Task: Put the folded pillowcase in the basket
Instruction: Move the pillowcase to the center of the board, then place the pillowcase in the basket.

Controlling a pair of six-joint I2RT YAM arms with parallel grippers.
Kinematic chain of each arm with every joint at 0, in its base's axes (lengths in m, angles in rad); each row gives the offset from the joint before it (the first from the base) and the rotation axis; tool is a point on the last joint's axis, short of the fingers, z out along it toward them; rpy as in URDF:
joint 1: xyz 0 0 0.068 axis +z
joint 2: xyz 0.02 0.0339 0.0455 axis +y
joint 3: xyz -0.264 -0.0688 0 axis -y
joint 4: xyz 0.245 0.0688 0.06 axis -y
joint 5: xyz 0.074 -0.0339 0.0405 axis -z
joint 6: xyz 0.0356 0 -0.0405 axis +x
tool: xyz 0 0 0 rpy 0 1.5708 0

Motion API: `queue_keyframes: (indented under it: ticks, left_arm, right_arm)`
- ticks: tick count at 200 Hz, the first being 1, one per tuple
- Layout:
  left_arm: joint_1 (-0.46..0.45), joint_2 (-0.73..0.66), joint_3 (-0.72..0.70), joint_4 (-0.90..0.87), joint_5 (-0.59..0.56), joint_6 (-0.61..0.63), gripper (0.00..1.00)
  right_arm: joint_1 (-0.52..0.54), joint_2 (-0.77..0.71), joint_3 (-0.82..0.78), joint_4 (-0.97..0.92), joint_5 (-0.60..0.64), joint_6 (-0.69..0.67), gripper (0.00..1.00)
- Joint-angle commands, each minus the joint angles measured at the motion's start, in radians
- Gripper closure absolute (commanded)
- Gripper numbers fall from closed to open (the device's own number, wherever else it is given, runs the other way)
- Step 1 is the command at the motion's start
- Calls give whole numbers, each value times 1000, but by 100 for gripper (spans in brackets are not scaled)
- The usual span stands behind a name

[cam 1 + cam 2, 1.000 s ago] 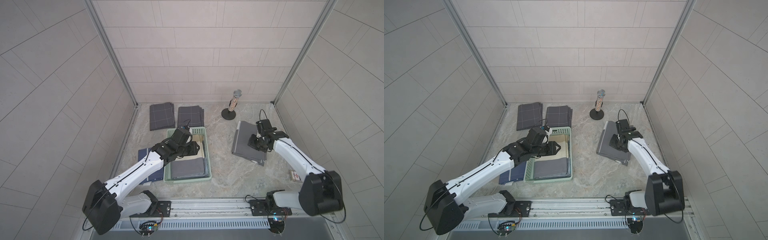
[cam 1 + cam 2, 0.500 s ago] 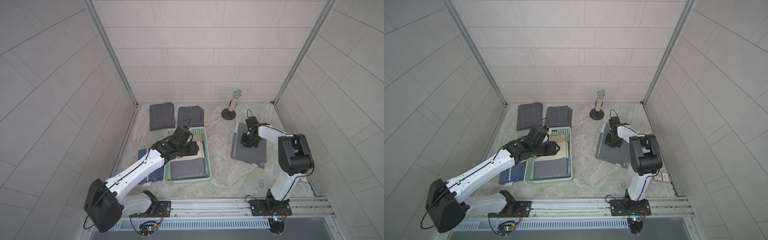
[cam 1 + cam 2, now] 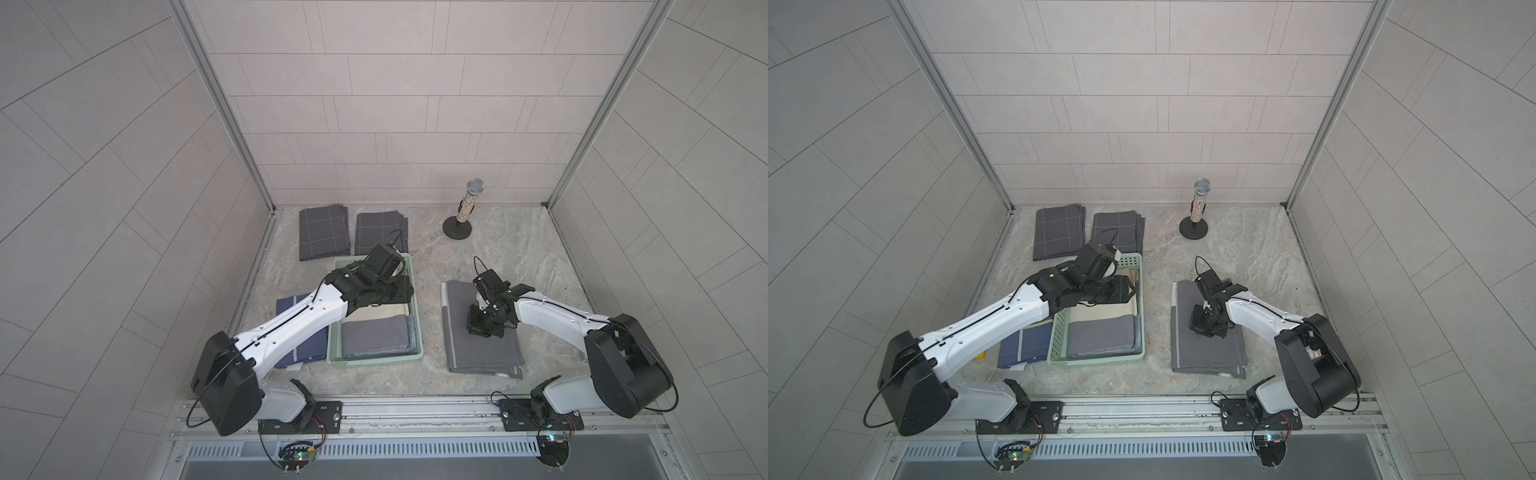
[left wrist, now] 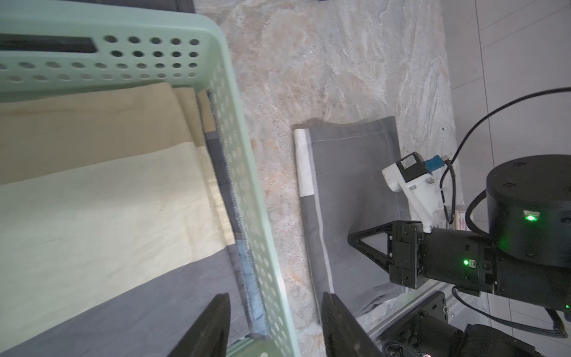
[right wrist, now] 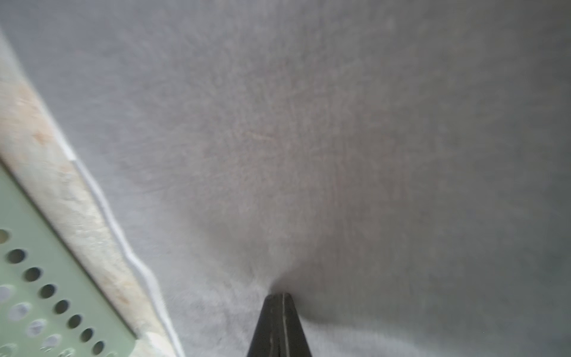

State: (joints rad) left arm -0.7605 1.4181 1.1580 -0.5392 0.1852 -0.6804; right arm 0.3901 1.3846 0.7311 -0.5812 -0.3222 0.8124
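Observation:
My right gripper is pressing its shut fingers on the flat middle of the pillowcase, so it should open and take the edge (image 3: pixel 516 345) farthest from the basket before lifting.
The mint-green basket (image 3: pixel 374 360) (image 3: pixel 1096 359) stands left of centre with folded cream and grey cloth (image 3: pixel 374 336) inside. A grey folded pillowcase (image 3: pixel 482 357) (image 3: pixel 1204 353) (image 4: pixel 349 173) (image 5: pixel 309 123) lies flat on the table to its right. My right gripper (image 3: pixel 482 330) (image 3: pixel 1204 328) (image 5: pixel 281 295) is shut, its tips pressed down on the middle of that pillowcase. My left gripper (image 3: pixel 405 286) (image 3: pixel 1129 289) (image 4: pixel 275 298) is open over the basket's right wall (image 4: pixel 234 154), one finger on each side, holding nothing.
Two dark checked folded cloths (image 3: pixel 323 232) (image 3: pixel 380 232) lie at the back left. A navy folded cloth (image 3: pixel 307 349) sits left of the basket under my left arm. A microphone on a round stand (image 3: pixel 465 212) is at the back. Walls close in three sides.
My right gripper, on the pillowcase's middle, moved toward the front, and the grey pillowcase slid forward and squared up with it. The left jaws opened wider over the basket wall.

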Motion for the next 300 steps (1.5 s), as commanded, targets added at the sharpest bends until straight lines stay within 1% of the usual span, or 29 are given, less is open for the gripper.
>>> queue_keyframes:
  ticks: [1,7,20,34,50,71,82,89,102,108,135,157,181,197,212,232,236,254,266,300]
  left_arm:
    - [-44,65,101,-17,-17,14,43]
    - [-55,90,125,-19,-17,18,41]
    - [-76,150,181,-21,-14,29,38]
    - [-96,236,254,-33,-1,44,38]
    - [-117,366,370,-88,-5,68,38]
    - [-123,525,510,-176,-13,69,39]
    - [-123,585,540,-179,-26,58,39]
    - [-123,616,552,-172,-30,48,39]
    - [-123,676,583,-178,-39,35,40]
    - [-123,699,597,-180,-45,33,39]
    - [-122,768,626,-176,-103,30,39]
    - [-113,808,624,-109,-107,34,39]
    - [-97,841,619,-28,-64,38,40]
    - [-90,853,609,17,-29,32,41]
    - [-84,862,606,43,-3,26,46]
    - [-84,871,600,68,6,27,58]
    - [-82,871,602,66,4,28,62]
    - [-77,877,612,50,-10,34,87]
    - [-74,874,622,34,-22,45,100]
    - [-56,864,719,-72,-101,129,100]
  right_arm:
    - [-24,-121,46,-84,79,17,94]
    - [-38,-150,55,-109,100,6,89]
    - [-79,-218,62,-154,139,-16,80]
    - [-136,-282,51,-182,136,-47,69]
    - [-185,-328,38,-206,79,-82,64]
    - [-193,-377,37,-241,55,-96,59]
    - [-194,-407,29,-253,70,-100,55]
    - [-195,-426,24,-262,84,-103,49]
    - [-203,-457,13,-277,94,-113,46]
    - [-207,-468,9,-283,99,-119,42]
    - [-238,-498,-19,-296,78,-141,40]
    - [-242,-515,-43,-299,81,-154,40]
    - [-250,-524,-65,-299,81,-159,40]
    - [-255,-523,-70,-288,75,-138,40]
    - [-255,-517,-76,-266,63,-122,40]
    - [-255,-505,-78,-264,68,-128,40]
    - [-255,-504,-79,-264,71,-129,40]
    - [-257,-503,-80,-270,79,-131,40]
    - [-257,-506,-86,-274,93,-126,40]
    - [-258,-503,-102,-266,104,-123,38]
